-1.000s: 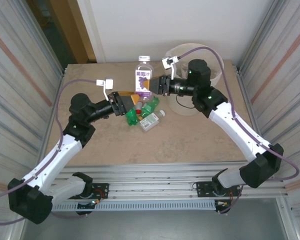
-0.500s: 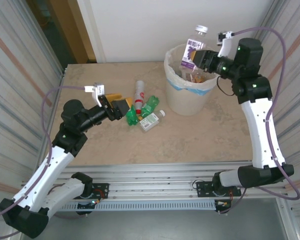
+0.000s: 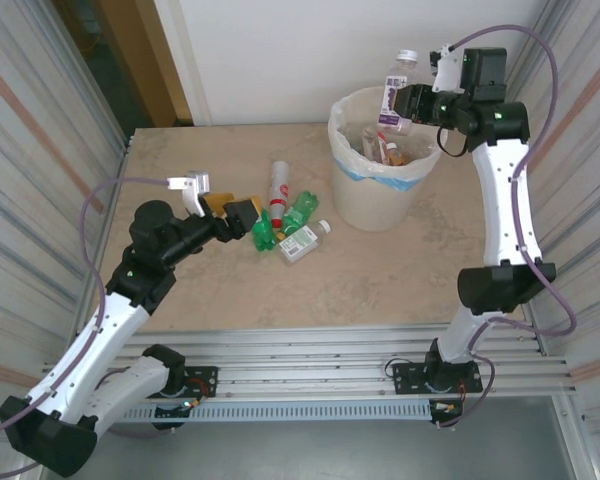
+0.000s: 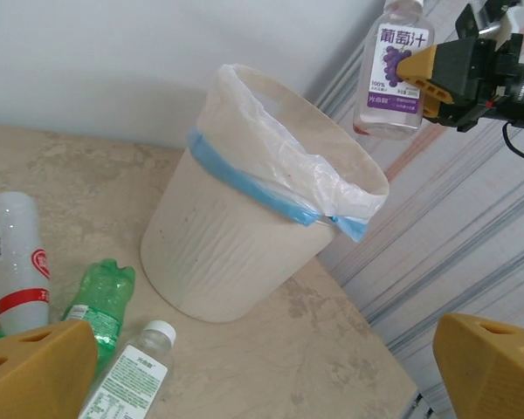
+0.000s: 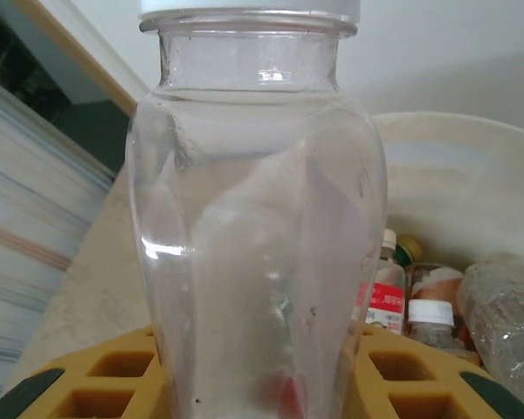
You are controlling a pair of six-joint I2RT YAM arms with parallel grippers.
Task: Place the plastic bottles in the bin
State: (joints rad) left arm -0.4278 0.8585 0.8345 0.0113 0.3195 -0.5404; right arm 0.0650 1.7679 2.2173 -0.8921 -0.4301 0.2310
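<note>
The robot's right gripper should release the clear bottle on the bottles in the cream bin (image 3: 395, 150) (image 5: 421, 325), next to the red-labelled juice bottle there.
My right gripper (image 3: 410, 103) is shut on a clear bottle with a purple grape label (image 3: 395, 92), held upright above the far rim of the cream bin (image 3: 365, 205). The same bottle (image 5: 258, 227) stands close up between the yellow fingers (image 5: 87, 384), with several bottles (image 5: 386, 292) lying in the bin beyond it. On the table lie a white red-labelled bottle (image 3: 277, 184), two green bottles (image 3: 300, 212) and a clear green-labelled bottle (image 3: 302, 243). My left gripper (image 3: 242, 215) hangs open just left of this pile, with nothing between its fingers (image 4: 35, 367).
Corrugated metal walls close in both sides of the table (image 3: 380, 280). The bin (image 4: 244, 244) wears a translucent bag with a blue edge. The table's front edge runs along the aluminium rails near the arm bases.
My right arm has carried the purple-labelled bottle from beside the pile up and right to above the bin. The left gripper has shifted slightly back from the pile.
</note>
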